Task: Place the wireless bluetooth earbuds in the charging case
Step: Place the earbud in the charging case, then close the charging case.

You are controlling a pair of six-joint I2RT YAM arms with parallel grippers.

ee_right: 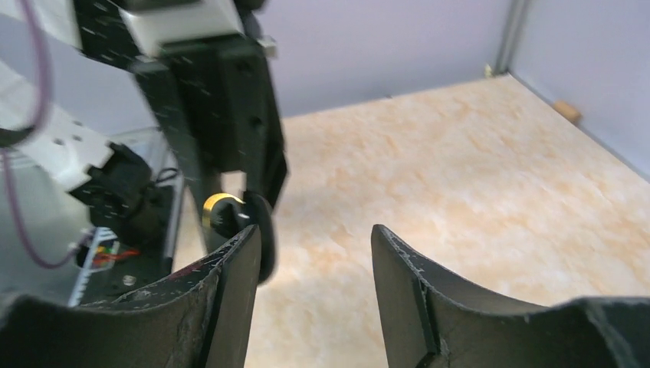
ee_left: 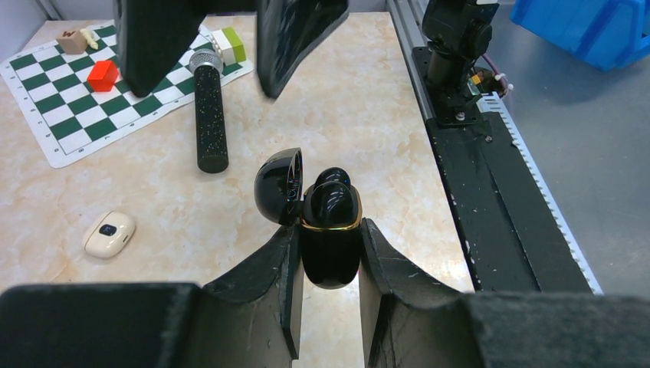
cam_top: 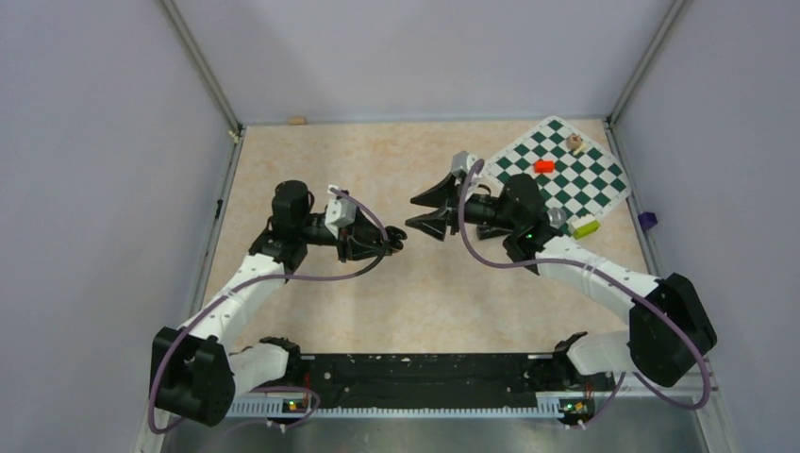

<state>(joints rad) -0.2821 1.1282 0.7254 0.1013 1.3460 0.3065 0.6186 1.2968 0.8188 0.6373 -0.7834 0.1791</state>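
Next, my left gripper sets the charging case down on the bare table [cam_top: 391, 221] past the cream lump from the microphone.
My left gripper [ee_left: 329, 227] is shut on the charging case [ee_left: 329, 257], a glossy black box with a gold rim, and holds it high above the table. Its lid [ee_left: 277, 185] stands open to the left. The two black earbuds [ee_left: 331, 201] sit in the case's mouth, one behind the other. My right gripper [cam_top: 411, 213] faces the left gripper [cam_top: 394, 243] a short way off, open, with nothing between its fingers. In the right wrist view the gold-rimmed case [ee_right: 218, 211] shows behind the left finger of the right gripper [ee_right: 310, 241].
A green-and-white chessboard mat [cam_top: 561, 175] lies at the back right with a red block [cam_top: 543, 166] and a yellow-green block [cam_top: 585, 226]. A black microphone [ee_left: 211, 115] and a cream lump [ee_left: 109, 234] lie on the table. The black base rail [ee_left: 490, 192] runs along the near edge.
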